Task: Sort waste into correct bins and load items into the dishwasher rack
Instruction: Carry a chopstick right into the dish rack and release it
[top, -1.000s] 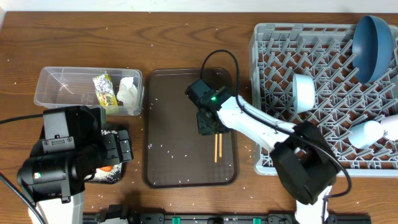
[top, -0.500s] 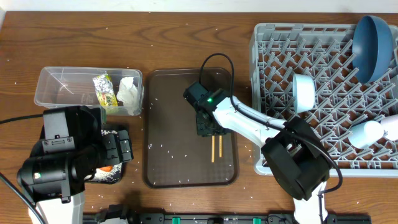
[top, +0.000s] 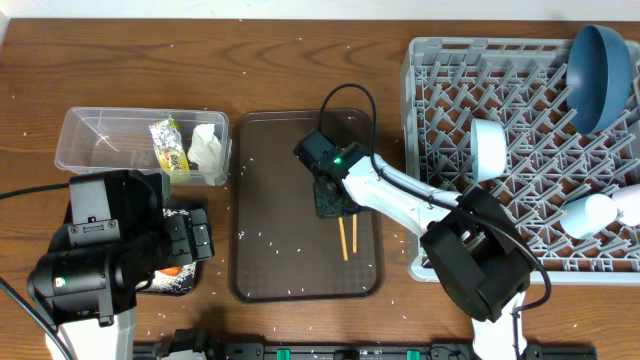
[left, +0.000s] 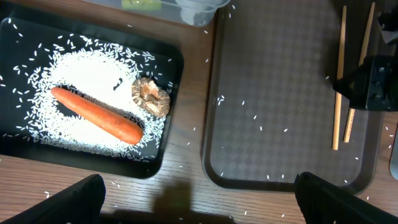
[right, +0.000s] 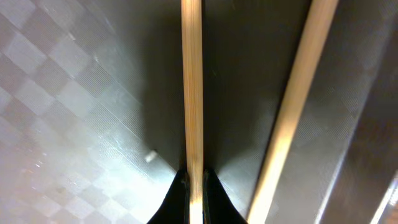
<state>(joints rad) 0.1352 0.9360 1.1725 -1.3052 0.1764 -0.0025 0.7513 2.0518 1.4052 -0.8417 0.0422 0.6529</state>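
Observation:
My right gripper needs to release the wooden chopstick in the grey rack (top: 434, 180), between the white bowl and the rack's edge on the tray side.
My right gripper (top: 333, 202) is low over the brown serving tray (top: 270, 200) and shut on one wooden chopstick (right: 191, 93). The second chopstick (right: 298, 106) lies beside it on the tray. Both chopsticks (top: 346, 238) stick out toward the front in the overhead view. My left gripper (left: 199, 202) is open and empty above the wood between the black tray (left: 180, 62) and the brown tray. The black tray holds the carrot (left: 96, 118), a tan scrap (left: 151, 98) and rice (left: 87, 74). The clear tub (top: 90, 140) holds the wrapper (top: 170, 147) and tissue (top: 207, 148).
The grey rack (top: 520, 160) at the right holds the blue plate (top: 598, 75), the white bowl (top: 488, 148) and two cups (top: 590, 213) at its right edge. Rice grains are scattered on the brown tray (left: 273, 93) and the table.
My right gripper and the held chopstick have shifted slightly to the left on the brown tray. The left arm has not moved.

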